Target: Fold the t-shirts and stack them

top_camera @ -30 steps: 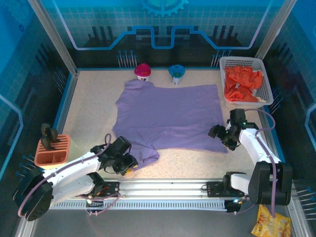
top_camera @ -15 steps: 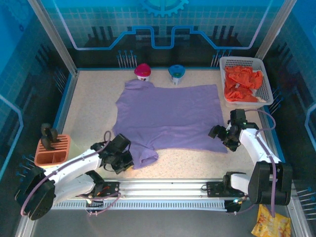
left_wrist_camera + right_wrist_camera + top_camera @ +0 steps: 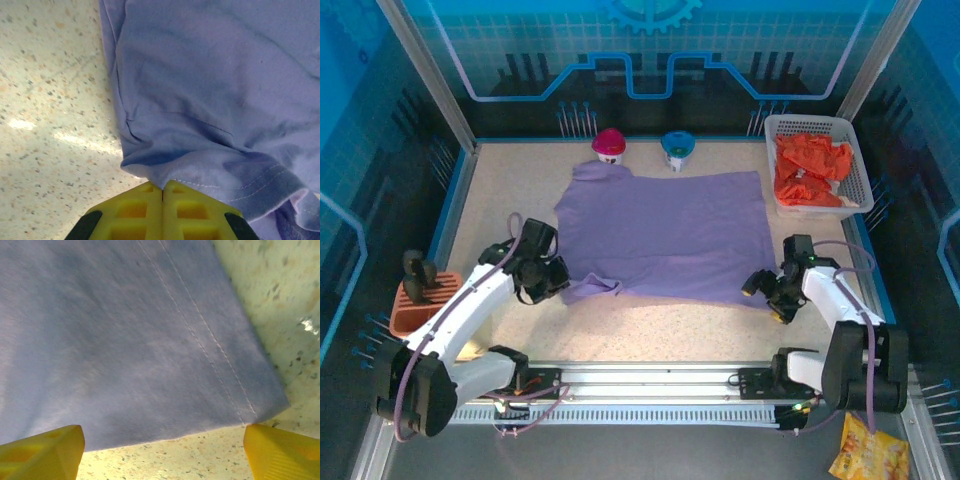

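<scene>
I can see the t-shirt's hem corner sticking out past one finger of my right gripper, so next I shift that gripper over and pinch that hem corner [image 3: 278, 407] before lifting.
A large lavender-purple t-shirt [image 3: 665, 235] lies spread flat in the middle of the table. My left gripper [image 3: 560, 283] is at its near-left sleeve, and the left wrist view shows the yellow fingers [image 3: 135, 210] shut on the sleeve's hem [image 3: 200, 172]. My right gripper [image 3: 767, 297] is at the shirt's near-right corner [image 3: 260, 400], open, with its yellow fingertips [image 3: 280, 452] wide apart just short of the hem. Orange-red t-shirts [image 3: 808, 170] lie bunched in the white basket [image 3: 858, 165] at the back right.
A red-capped pot [image 3: 609, 143] and a blue-capped pot [image 3: 677, 146] stand at the back edge beyond the shirt. An orange rack [image 3: 420, 305] sits at the near left. A yellow snack bag [image 3: 868, 450] lies off the table at the near right.
My left gripper closed on the sleeve and drew it back and to the left, pulling the near-left flap up toward the shirt body. My right gripper shifted slightly nearer along the near-right corner.
</scene>
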